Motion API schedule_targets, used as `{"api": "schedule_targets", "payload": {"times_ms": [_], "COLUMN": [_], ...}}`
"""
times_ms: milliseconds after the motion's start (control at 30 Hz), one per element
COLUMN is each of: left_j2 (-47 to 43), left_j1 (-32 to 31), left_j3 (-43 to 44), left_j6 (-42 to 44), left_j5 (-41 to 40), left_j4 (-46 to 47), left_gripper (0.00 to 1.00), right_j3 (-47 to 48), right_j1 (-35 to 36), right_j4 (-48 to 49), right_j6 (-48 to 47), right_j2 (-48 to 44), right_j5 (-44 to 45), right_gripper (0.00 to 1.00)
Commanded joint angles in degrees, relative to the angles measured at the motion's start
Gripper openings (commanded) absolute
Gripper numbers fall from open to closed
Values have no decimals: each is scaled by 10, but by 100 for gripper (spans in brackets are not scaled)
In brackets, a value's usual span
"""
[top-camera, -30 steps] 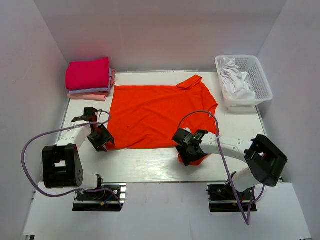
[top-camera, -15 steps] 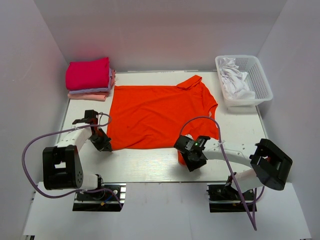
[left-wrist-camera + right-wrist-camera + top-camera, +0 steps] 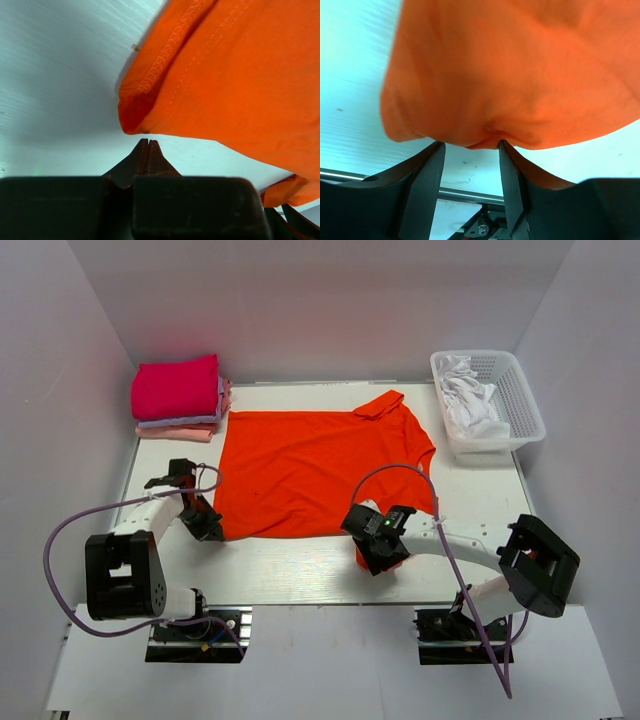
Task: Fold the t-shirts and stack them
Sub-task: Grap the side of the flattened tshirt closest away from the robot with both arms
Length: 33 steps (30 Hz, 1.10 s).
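Note:
My left gripper is waiting closed and empty just short of the orange-red t-shirt's hemmed corner, so I need to open its fingers and pinch the cloth there [image 3: 150, 124] before I fold.
The orange-red t-shirt [image 3: 320, 465] lies spread flat across the middle of the table. My left gripper [image 3: 210, 529] is at its near left corner. In the left wrist view this gripper [image 3: 148, 143] is shut, tips together just short of the hemmed corner [image 3: 131, 112], with no cloth seen between them. My right gripper [image 3: 379, 558] is at a bunched part of the shirt's near right edge. In the right wrist view it [image 3: 470, 144] stands open, and the shirt [image 3: 520, 65]'s edge lies at and between its fingertips. Folded t-shirts [image 3: 178, 392], magenta on top, are stacked at the back left.
A white mesh basket [image 3: 527, 400] holding white cloth [image 3: 470, 398] stands at the back right. White walls close in the table [image 3: 290, 565] on three sides. Purple cables loop from both arms over the near part of the table.
My left gripper has gone from open to shut at the shirt's near left corner. My right gripper has narrowed and shifted slightly along the near right edge.

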Motion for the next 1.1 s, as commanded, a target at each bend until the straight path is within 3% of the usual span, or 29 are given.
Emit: {"api": "schedule_targets", "payload": {"times_ms": [0,33,67,167,467,500,667,700,833,1067], "left_j2": [-34,-45,-51,-51,-39,-39,-11,-11,-5,-5], "left_j1": [4,4,4,4,4,4,4,4,4,4], "left_j3": [32,46,54,86,73,62,36,30,18,-11], "left_j6": [2,7,7,7,-4,-4,-10,-15,-15,-30], "left_j5": [3,-4,-10,-29,-50,-50,-27,-22,-22,-52], "left_j4": [3,-9,-18,-60,-60,-50,3,10,15,27], "left_gripper": [0,0,18,100,96,88,85,85,69,69], "right_j3": [35,45,50,47,4,0,-17,-17,-24,-28], "right_j1": [3,2,3,2,0,2,0,0,0,0], "right_j4": [-13,-14,-11,10,32,37,75,75,79,77], "right_j6": [-19,-26,-30,-48,-47,-47,-43,-41,-36,-31], "right_j2": [-9,-11,-10,-4,-2,-1,20,23,26,23], "right_j5": [23,25,25,14,-14,-15,-31,-24,-24,-31], "right_gripper": [53,53,53,55,55,55,55,51,47,47]}}
